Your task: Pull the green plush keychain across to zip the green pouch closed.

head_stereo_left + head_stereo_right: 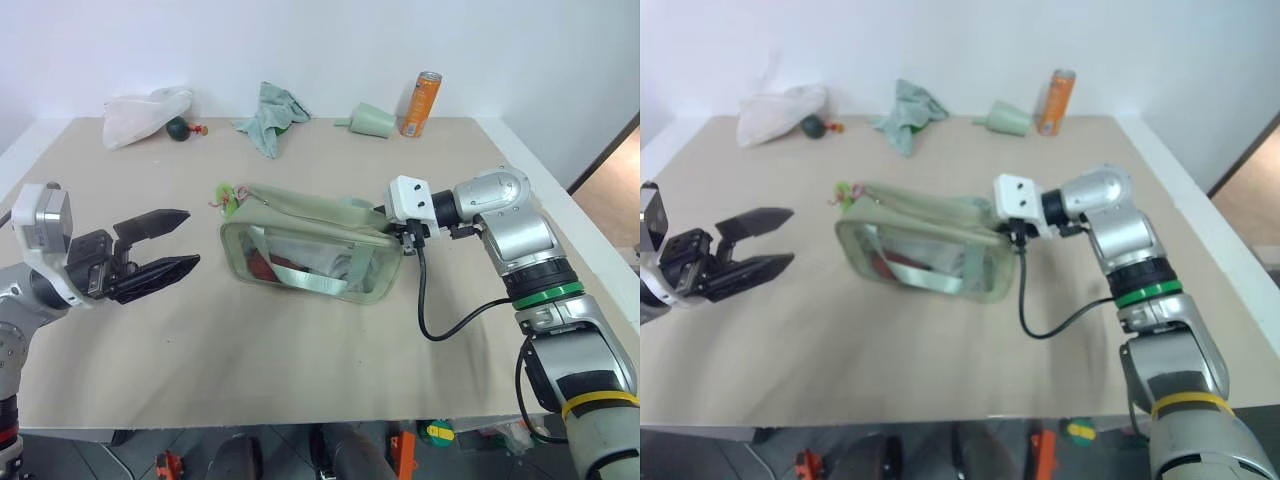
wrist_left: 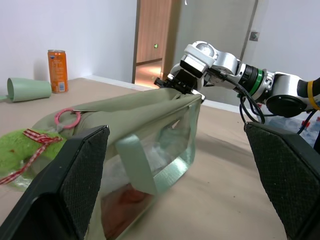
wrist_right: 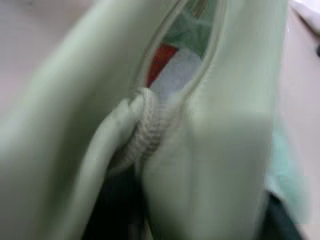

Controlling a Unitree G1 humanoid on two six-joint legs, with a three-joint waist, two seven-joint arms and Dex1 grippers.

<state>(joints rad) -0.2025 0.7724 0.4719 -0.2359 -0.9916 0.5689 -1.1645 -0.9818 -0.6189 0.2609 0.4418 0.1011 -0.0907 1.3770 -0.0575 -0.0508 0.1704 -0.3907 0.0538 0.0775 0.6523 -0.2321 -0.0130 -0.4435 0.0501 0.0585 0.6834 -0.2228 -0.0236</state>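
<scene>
My right gripper will back off, as it presses into the bunched zipper end, and pinch the pouch's front top edge (image 1: 376, 240) before my left gripper pulls the keychain.
The green pouch (image 1: 300, 250) lies in the middle of the table, its clear window facing me. The green plush keychain (image 1: 228, 194) hangs at the pouch's left end on a red-pink string; the left wrist view shows it (image 2: 17, 150) beside a pink ring. My left gripper (image 1: 192, 238) stands open a little to the left of that end, touching nothing. My right gripper (image 1: 406, 238) is pressed against the pouch's right end at the top seam. In the right wrist view the zipper (image 3: 172, 75) gapes, with red and white contents inside.
Along the back of the table stand an orange can (image 1: 423, 104), a pale green cup (image 1: 371, 121) on its side, a teal cloth (image 1: 270, 115), a white plastic bag (image 1: 140, 113) and a dark green ball (image 1: 179, 128). A black cable (image 1: 440, 325) loops from my right wrist.
</scene>
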